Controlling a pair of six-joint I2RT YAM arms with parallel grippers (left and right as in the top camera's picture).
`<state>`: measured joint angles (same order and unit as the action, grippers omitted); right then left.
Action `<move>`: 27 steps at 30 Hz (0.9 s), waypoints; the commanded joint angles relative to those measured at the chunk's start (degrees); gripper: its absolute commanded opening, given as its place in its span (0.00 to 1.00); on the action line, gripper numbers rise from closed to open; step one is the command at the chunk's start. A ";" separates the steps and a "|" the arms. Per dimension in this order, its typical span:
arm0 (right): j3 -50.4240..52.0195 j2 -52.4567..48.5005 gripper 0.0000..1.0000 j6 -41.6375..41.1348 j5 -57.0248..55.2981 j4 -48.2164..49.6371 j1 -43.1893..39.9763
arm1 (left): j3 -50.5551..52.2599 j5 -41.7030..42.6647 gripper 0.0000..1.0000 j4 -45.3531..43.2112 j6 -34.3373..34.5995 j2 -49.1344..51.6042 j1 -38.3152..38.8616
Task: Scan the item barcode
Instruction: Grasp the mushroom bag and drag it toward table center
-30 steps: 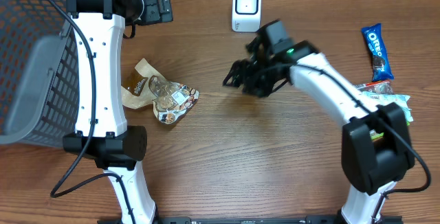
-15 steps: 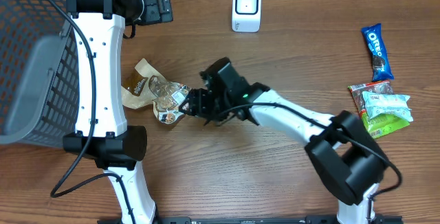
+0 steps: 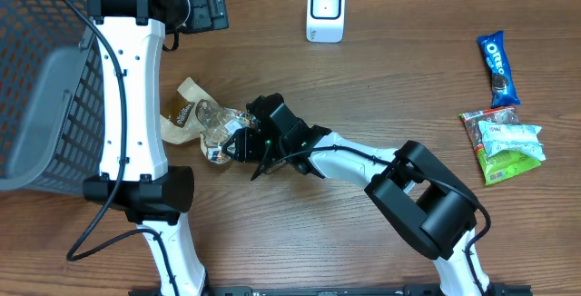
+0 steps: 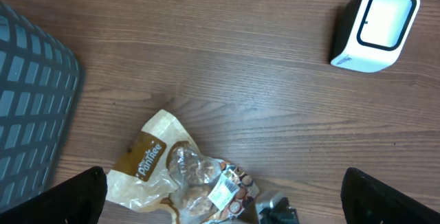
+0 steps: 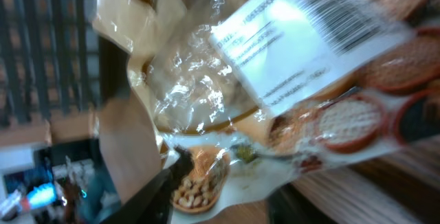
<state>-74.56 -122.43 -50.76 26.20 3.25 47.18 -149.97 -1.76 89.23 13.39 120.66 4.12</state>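
The snack bag is beside the basket with only its lower edge between the fingers of the robot's right gripper, so the robot should drag the bag clear, then grip its fuller middle (image 3: pixel 216 122).
The item is a crumpled clear-and-brown snack bag (image 3: pixel 201 120) with a white barcode label, lying left of the table's middle. My right gripper (image 3: pixel 238 145) is at its right end. In the right wrist view the bag (image 5: pixel 275 66) fills the frame with the barcode facing the camera. Its lower edge lies between the two dark fingers of the right gripper (image 5: pixel 234 196); the left finger touches it. The white scanner (image 3: pixel 326 10) stands at the back centre. My left gripper (image 3: pixel 205 6) hangs open high above the bag (image 4: pixel 185 176), holding nothing.
A grey mesh basket (image 3: pixel 41 87) stands at the left edge. At the right lie a blue Oreo pack (image 3: pixel 497 67) and green-and-clear packets (image 3: pixel 504 140). The left wrist view shows the scanner (image 4: pixel 375 26) and the basket's corner (image 4: pixel 27 93).
My right arm has swept left from near the scanner to the bag, and its jaws have narrowed around the bag's edge. The left arm has not moved.
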 commanded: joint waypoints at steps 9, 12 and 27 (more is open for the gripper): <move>0.26 -0.28 0.15 -0.24 -4.90 -2.95 -0.66 | -0.61 -0.13 1.00 0.07 -0.07 0.00 0.02; 0.26 -0.28 0.13 -0.26 -5.25 -3.06 -1.09 | -0.61 -0.13 1.00 0.07 -0.07 0.00 0.02; 0.26 -2.51 0.25 -0.26 -10.12 4.83 -0.31 | -0.61 -0.13 1.00 0.07 -0.07 0.00 0.00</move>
<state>-74.46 -123.70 -50.98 17.45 7.55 46.54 -149.97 -1.78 89.21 13.39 120.66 4.12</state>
